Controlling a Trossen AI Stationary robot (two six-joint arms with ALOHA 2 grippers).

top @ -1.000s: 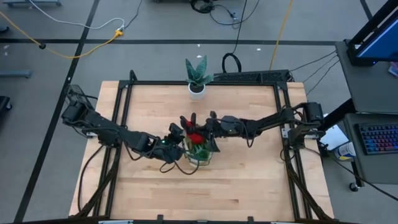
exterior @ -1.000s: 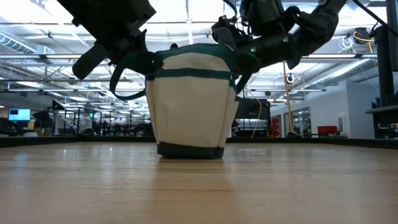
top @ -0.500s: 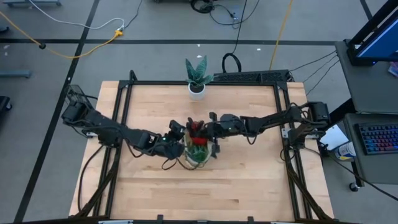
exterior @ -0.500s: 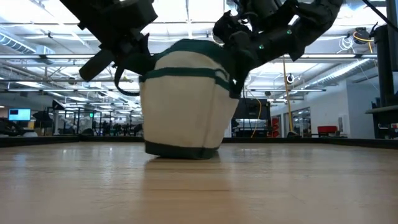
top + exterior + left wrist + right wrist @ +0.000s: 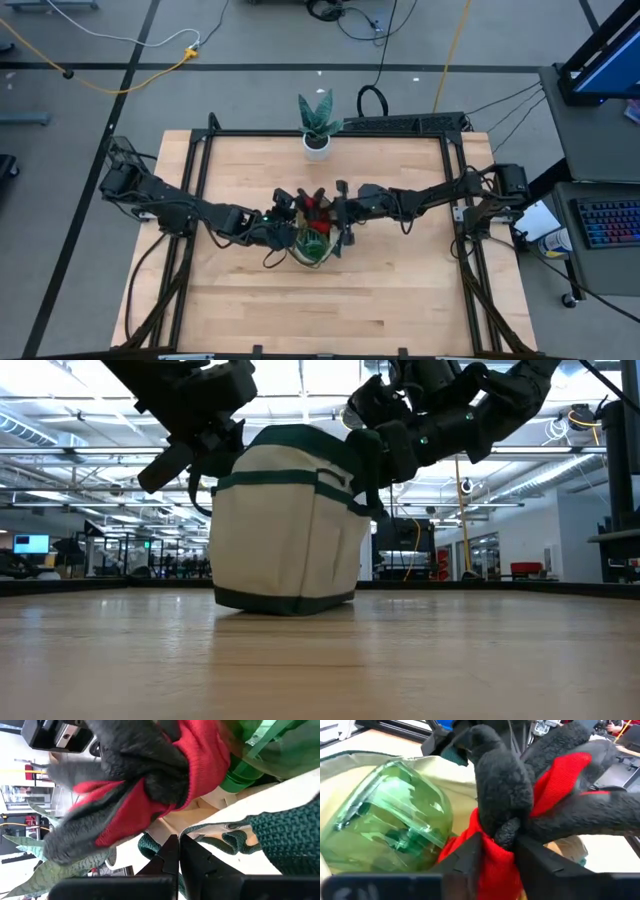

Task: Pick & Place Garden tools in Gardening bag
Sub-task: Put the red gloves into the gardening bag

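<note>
The glove's grey fingers stick out past the bag's rim, so the glove (image 5: 493, 849) next needs to be tucked in over the rim and worked further down into the bag.
The beige gardening bag (image 5: 312, 252) with dark green trim stands on its base mid-table; in the low view (image 5: 285, 530) it leans a little. My left gripper (image 5: 288, 222) is shut at the bag's left rim. My right gripper (image 5: 335, 222) is part open, holding a red and dark grey glove (image 5: 555, 785) over the bag's mouth. A green spray bottle (image 5: 395, 825) lies inside the bag. The trowels, fork and pruners are hidden. My left gripper pinches the bag's cream rim (image 5: 210, 825) between its two fingers, beside a dark green loop handle (image 5: 150, 845). It comes from the table's left, slanting down. The bag's base rests on the table. My right gripper pinches the glove at its bunched middle (image 5: 506, 832) between its two fingers, where red cuff and grey fingers meet. It comes from the table's right, slanting down. The glove is held above the bag's open mouth, its grey fingers pointing toward the table's far side.
A green plant in a white pot (image 5: 318, 120) stands at the table's far edge, behind the bag. Bare wood (image 5: 330, 310) lies on the near side of the bag. A black frame (image 5: 200, 180) runs along the table's sides.
My right gripper has barely moved with the glove, keeping it over the bag's mouth. The bag has shifted toward the table's left and turned a little, held at the rim by my left gripper.
</note>
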